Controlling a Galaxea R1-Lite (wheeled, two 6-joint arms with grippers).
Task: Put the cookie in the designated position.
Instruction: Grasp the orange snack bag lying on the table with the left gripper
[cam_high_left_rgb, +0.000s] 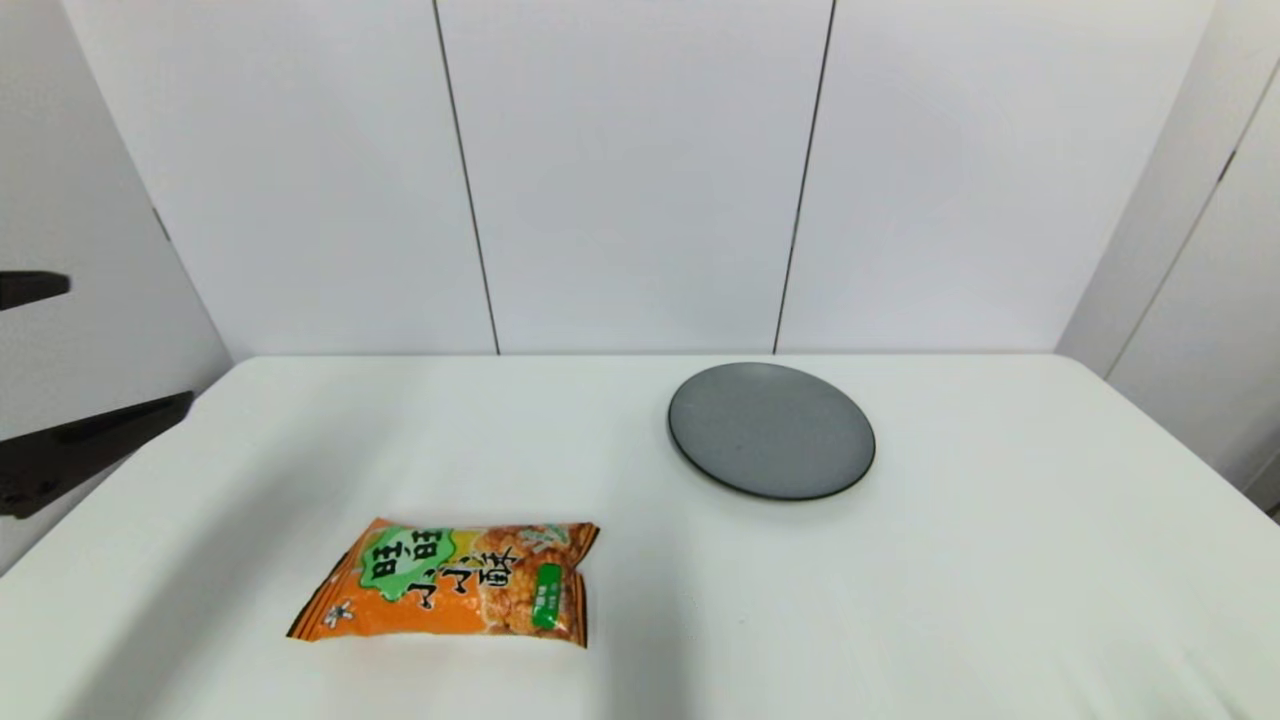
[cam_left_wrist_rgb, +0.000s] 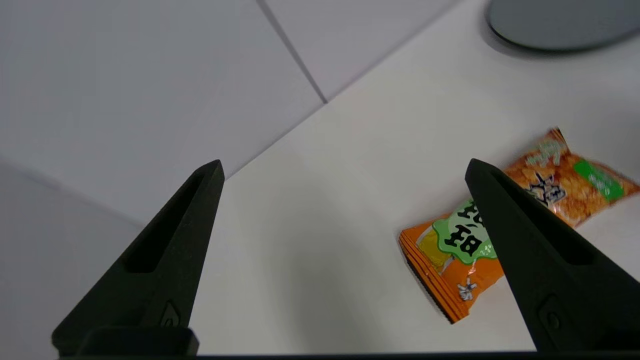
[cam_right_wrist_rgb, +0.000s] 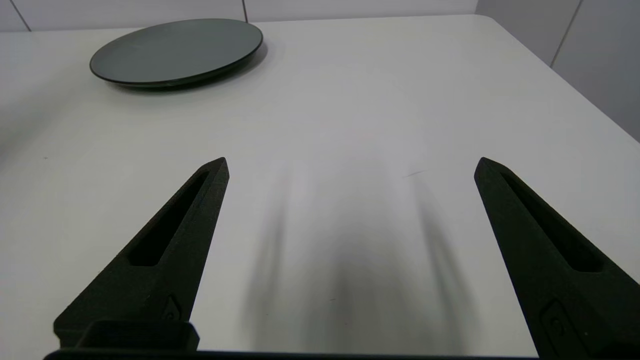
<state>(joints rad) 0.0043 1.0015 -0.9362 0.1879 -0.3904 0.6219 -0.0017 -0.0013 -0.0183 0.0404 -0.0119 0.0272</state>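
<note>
The cookie is next for my left gripper, which should move to the middle of the cookie (cam_high_left_rgb: 452, 581) and close there, across the black writing between its end seams.
The cookie (cam_high_left_rgb: 450, 585), an orange snack bag with a green label, lies flat on the white table near its front left. A round dark grey plate (cam_high_left_rgb: 770, 430) sits behind it and to the right, empty. My left gripper (cam_high_left_rgb: 130, 340) hangs open at the table's far left edge, well apart from the bag. In the left wrist view the left gripper (cam_left_wrist_rgb: 345, 162) holds nothing, and one finger partly covers the cookie (cam_left_wrist_rgb: 560, 187); the plate (cam_left_wrist_rgb: 560, 25) shows beyond. My right gripper (cam_right_wrist_rgb: 352, 160) is open and empty above bare table, with the plate (cam_right_wrist_rgb: 175, 50) farther off.
White wall panels (cam_high_left_rgb: 640, 170) rise behind the table's (cam_high_left_rgb: 1000, 580) back edge. The table's right edge (cam_right_wrist_rgb: 575, 95) runs well away from the right gripper. Nothing else stands on the table.
</note>
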